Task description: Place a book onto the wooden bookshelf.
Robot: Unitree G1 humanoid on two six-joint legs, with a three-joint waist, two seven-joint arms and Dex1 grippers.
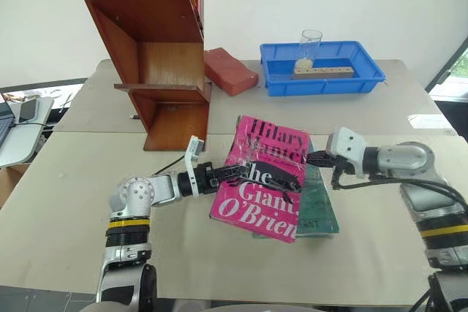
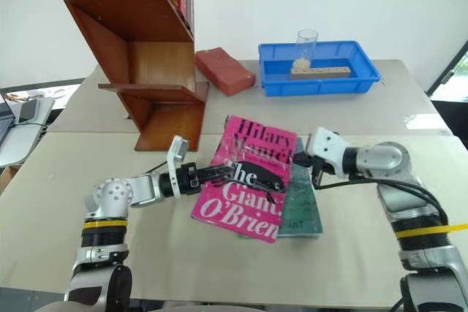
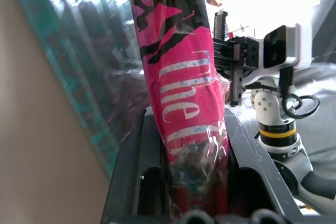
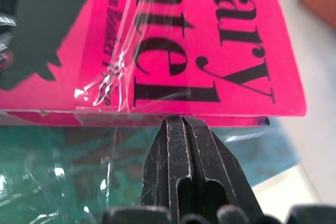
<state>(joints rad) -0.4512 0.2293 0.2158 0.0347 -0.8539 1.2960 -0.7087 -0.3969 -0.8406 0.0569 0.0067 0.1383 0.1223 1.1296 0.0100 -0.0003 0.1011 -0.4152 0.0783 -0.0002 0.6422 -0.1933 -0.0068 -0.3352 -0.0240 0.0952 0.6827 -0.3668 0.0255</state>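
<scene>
The pink book, now tilted up over the teal-green book, will be let go by my left gripper, lying flat on the middle board of the wooden bookshelf (image 1: 174,77).
The pink book (image 1: 256,206) with "Hilary Mantel The Giant O'Brien" on its cover is tilted up off the table, resting over a teal-green book (image 1: 319,206). My left gripper (image 1: 252,172) is shut on the pink book's left edge, one finger lying across the cover; in the left wrist view the wrapped book (image 3: 184,77) stands between the fingers (image 3: 140,156). My right gripper (image 1: 316,158) is shut, its tips (image 4: 184,129) against the pink book's right edge (image 4: 199,40), above the teal book (image 4: 63,166). The wooden bookshelf (image 1: 164,63) stands at the back left of the table.
A brick-red block (image 1: 229,71) lies beside the shelf's right side. A blue tray (image 1: 322,85) at the back right holds a clear glass (image 1: 310,45) and a wooden strip (image 1: 324,72). A laptop (image 1: 14,118) sits on a side table at far left.
</scene>
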